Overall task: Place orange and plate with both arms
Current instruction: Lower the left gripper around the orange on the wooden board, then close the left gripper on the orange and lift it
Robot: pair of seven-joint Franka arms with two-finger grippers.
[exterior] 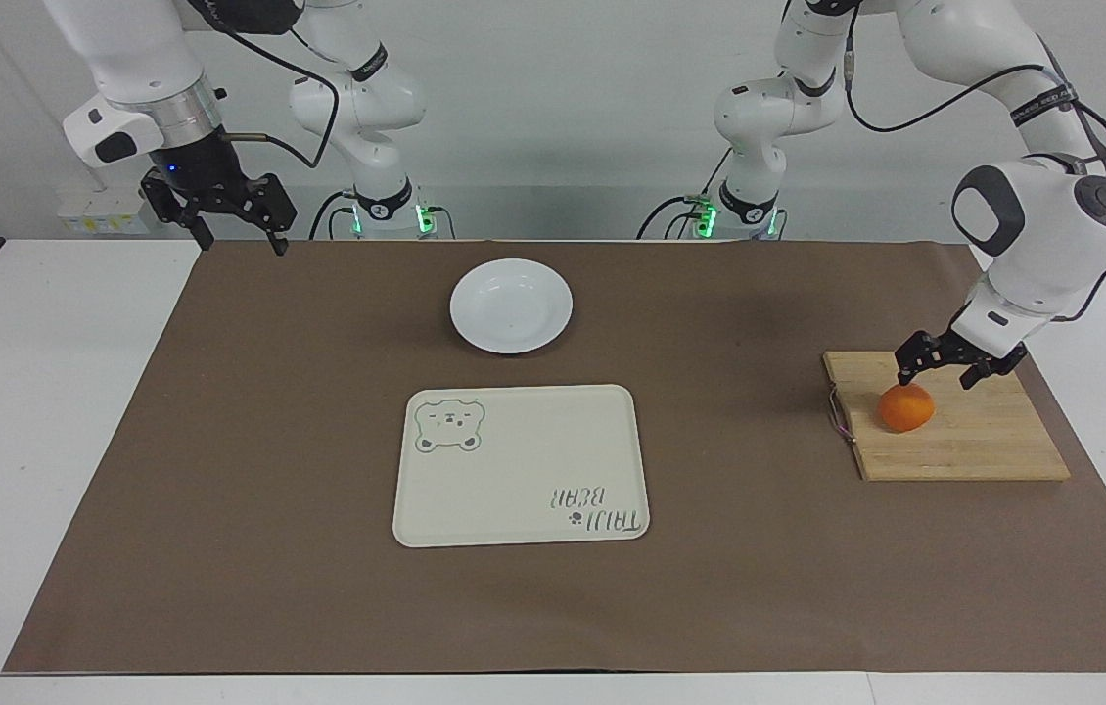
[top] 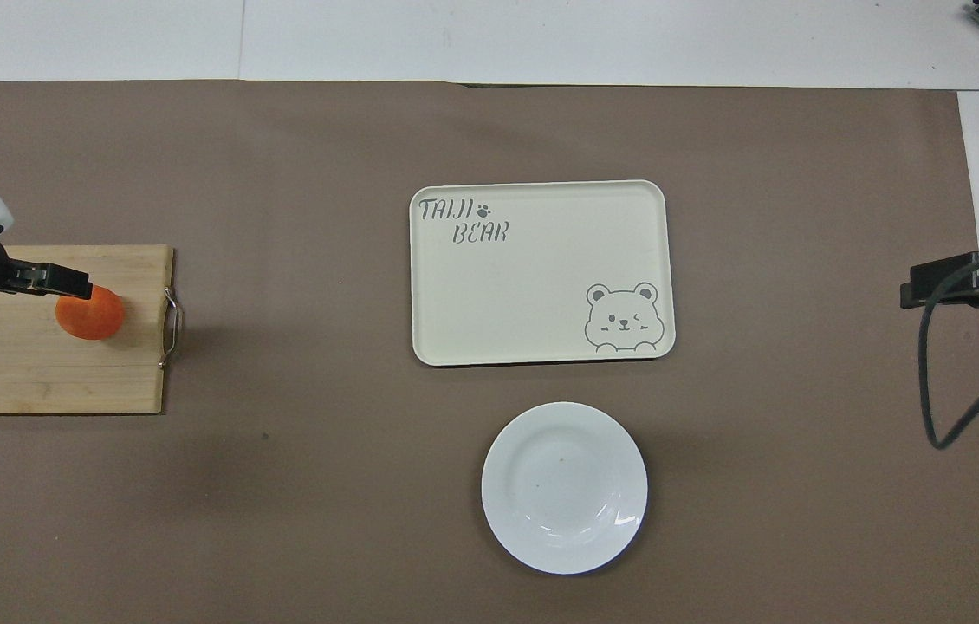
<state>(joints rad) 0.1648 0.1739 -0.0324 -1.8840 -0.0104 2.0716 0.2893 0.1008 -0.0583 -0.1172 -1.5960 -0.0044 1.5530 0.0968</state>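
Note:
The robot's left gripper needs to next lower and close around the middle of the orange (top: 92, 311) on the wooden cutting board.
The orange (exterior: 906, 407) lies on a wooden cutting board (exterior: 984, 446) toward the left arm's end of the table; it also shows in the overhead view (top: 91, 314). My left gripper (exterior: 935, 378) is open and hangs low just over the orange, its fingers still off to one side of the top and not around it; it also shows from above (top: 56, 279). The white plate (exterior: 511, 305) sits on the brown mat, nearer to the robots than the tray, and shows in the overhead view (top: 564, 487). My right gripper (exterior: 242, 241) is open and empty, waiting high over the middle of the mat's side edge at the right arm's end (top: 944, 282).
A cream tray with a bear drawing (exterior: 521, 465) lies mid-table, also seen from above (top: 541, 273). The cutting board (top: 22, 373) has a metal handle on the edge facing the tray. Two small white arms with green lights stand at the robots' edge of the table.

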